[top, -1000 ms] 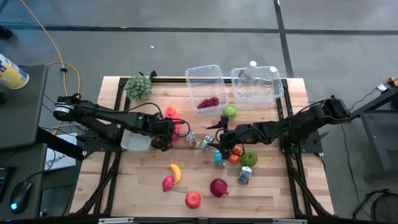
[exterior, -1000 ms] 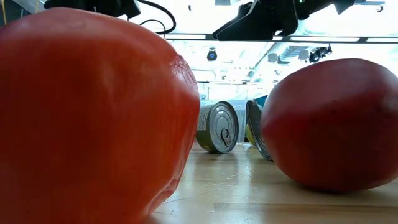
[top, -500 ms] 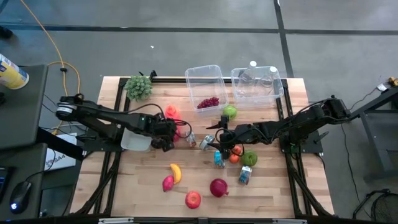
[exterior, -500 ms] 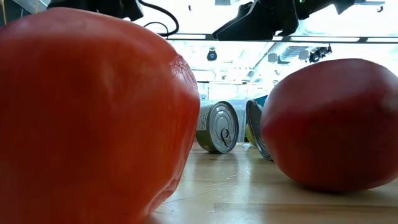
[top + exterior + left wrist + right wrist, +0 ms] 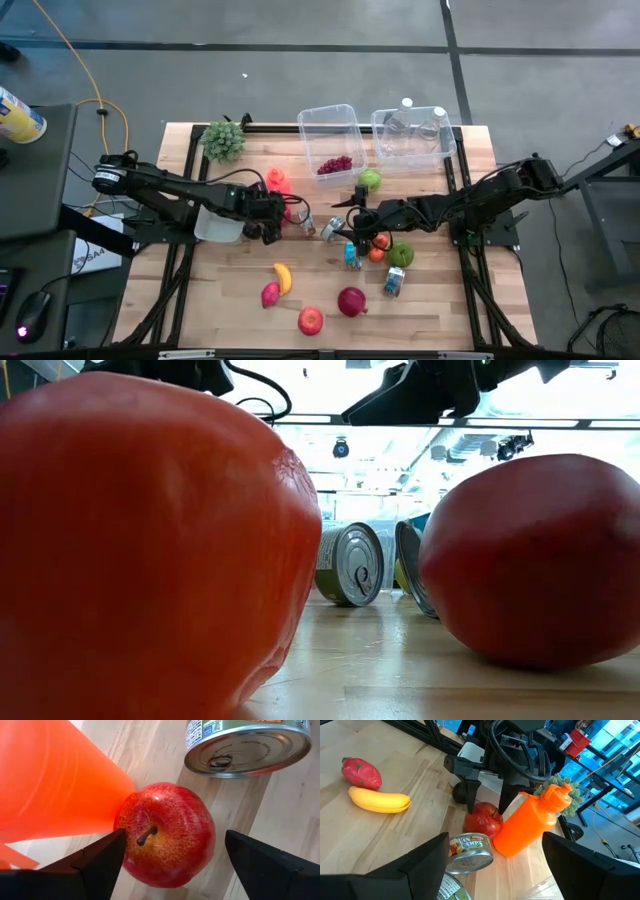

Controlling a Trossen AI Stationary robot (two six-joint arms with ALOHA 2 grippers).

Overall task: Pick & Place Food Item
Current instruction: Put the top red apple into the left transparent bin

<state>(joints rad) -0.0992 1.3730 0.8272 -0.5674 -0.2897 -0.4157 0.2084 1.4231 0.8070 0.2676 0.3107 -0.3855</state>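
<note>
The apple touches the orange bottle near one finger, and my left gripper is already open above the apple, so next it lowers and grips the apple (image 5: pixel 168 837) around its middle before lifting.
A red apple (image 5: pixel 165 835) (image 5: pixel 292 210) lies on the wooden table (image 5: pixel 230 290), against the side of an orange bottle (image 5: pixel 50 775) (image 5: pixel 530 822) standing upright. A tin can (image 5: pixel 245 745) (image 5: pixel 470 852) lies beside them. My left gripper (image 5: pixel 172 855) (image 5: pixel 487 805) stands open over the apple, pointing steeply down, one finger on each side of it. My right gripper (image 5: pixel 495 865) (image 5: pixel 350 222) hangs open and holds nothing, near the table's middle, facing the can and the apple. My left gripper has one finger (image 5: pixel 107 855) right at the apple's side (image 5: pixel 125 845) next to the bottle; I cannot tell whether it touches. The other finger (image 5: pixel 260 860) stands clear of the apple. The apple rests on the table.
Two clear bins (image 5: pixel 330 140) (image 5: pixel 412 135) stand at the far edge, one with red grapes (image 5: pixel 335 164). A banana (image 5: pixel 283 277), a pink fruit (image 5: pixel 270 294), other fruit and cans (image 5: pixel 395 280) are scattered near the front. Two red fruits (image 5: pixel 150 540) (image 5: pixel 530 560) fill the low view.
</note>
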